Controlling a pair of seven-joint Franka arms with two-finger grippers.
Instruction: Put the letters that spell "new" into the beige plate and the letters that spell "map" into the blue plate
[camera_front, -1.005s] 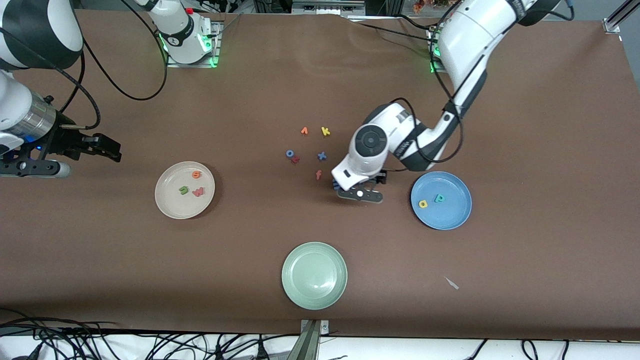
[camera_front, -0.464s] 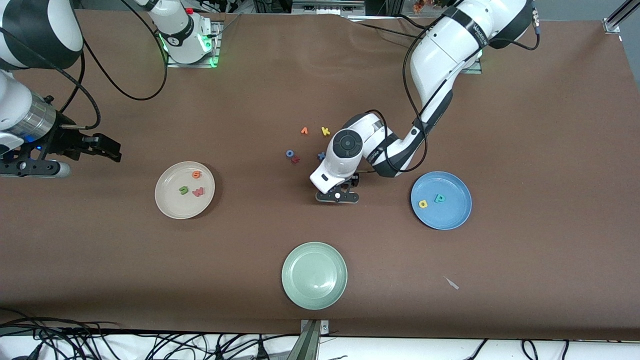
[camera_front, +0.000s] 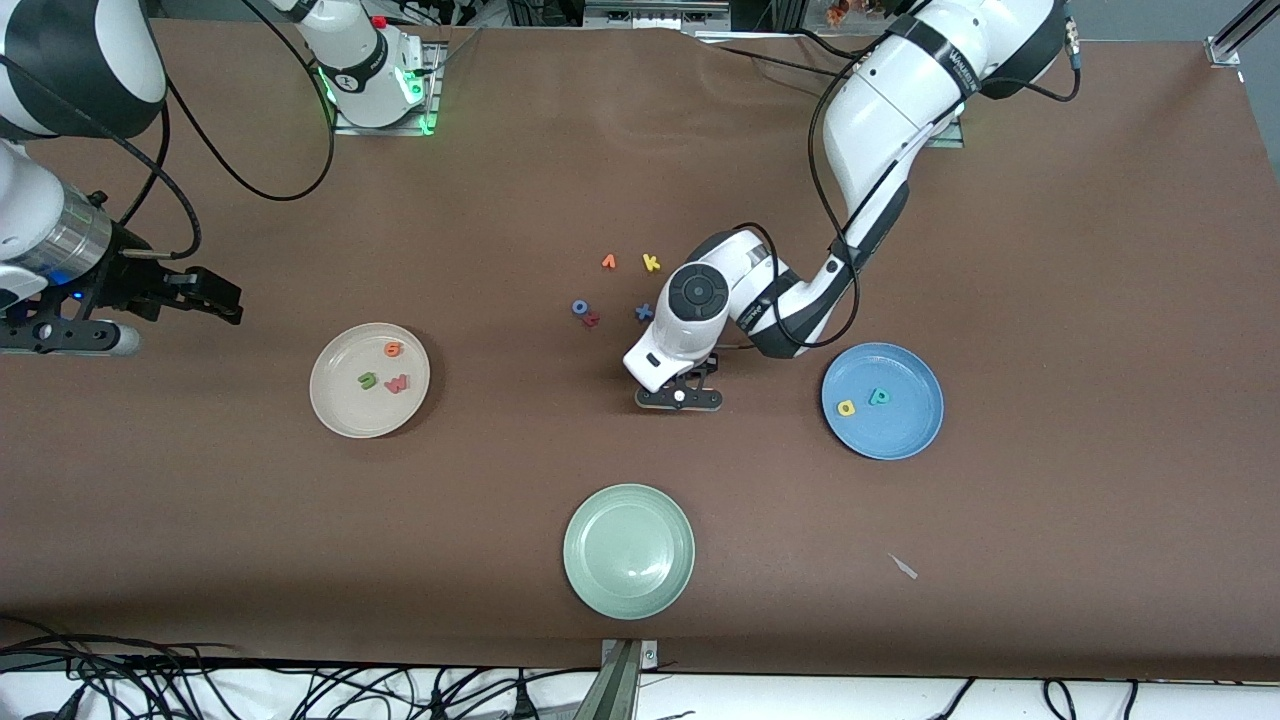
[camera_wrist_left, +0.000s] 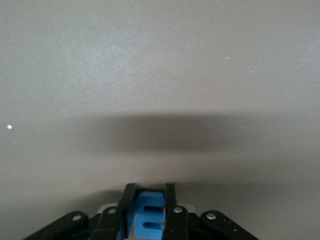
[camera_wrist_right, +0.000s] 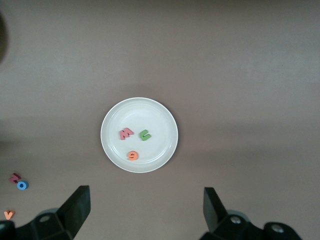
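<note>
The blue m, now low beside the loose letters, will be let go by my left gripper on the blue plate (camera_front: 902, 430), close beside the teal p.
My left gripper (camera_front: 678, 392) is low at the table beside the loose letters, shut on the blue m (camera_wrist_left: 149, 216), which shows between its fingers (camera_wrist_left: 148, 187). The blue plate (camera_front: 900, 430) holds the yellow a (camera_front: 846, 407) and the teal p (camera_front: 879, 396). In the beige plate (camera_front: 330, 400) lie the orange e (camera_front: 393, 349), green n (camera_front: 368, 380) and pinkish-red w (camera_front: 397, 383). My right gripper (camera_front: 205, 297) waits open over the table at the right arm's end, and its wrist view shows the beige plate (camera_wrist_right: 112, 120).
Loose letters lie mid-table: an orange v (camera_front: 608, 262), a yellow k (camera_front: 651, 263), a blue o (camera_front: 579, 307), a red z (camera_front: 592, 319) and a blue x (camera_front: 644, 312). A pale green plate (camera_front: 628, 550) sits nearest the front camera. A small white scrap (camera_front: 904, 567) lies close to it.
My left gripper has shifted toward the right arm's end of the table and closed on the blue m. The right arm has not moved.
</note>
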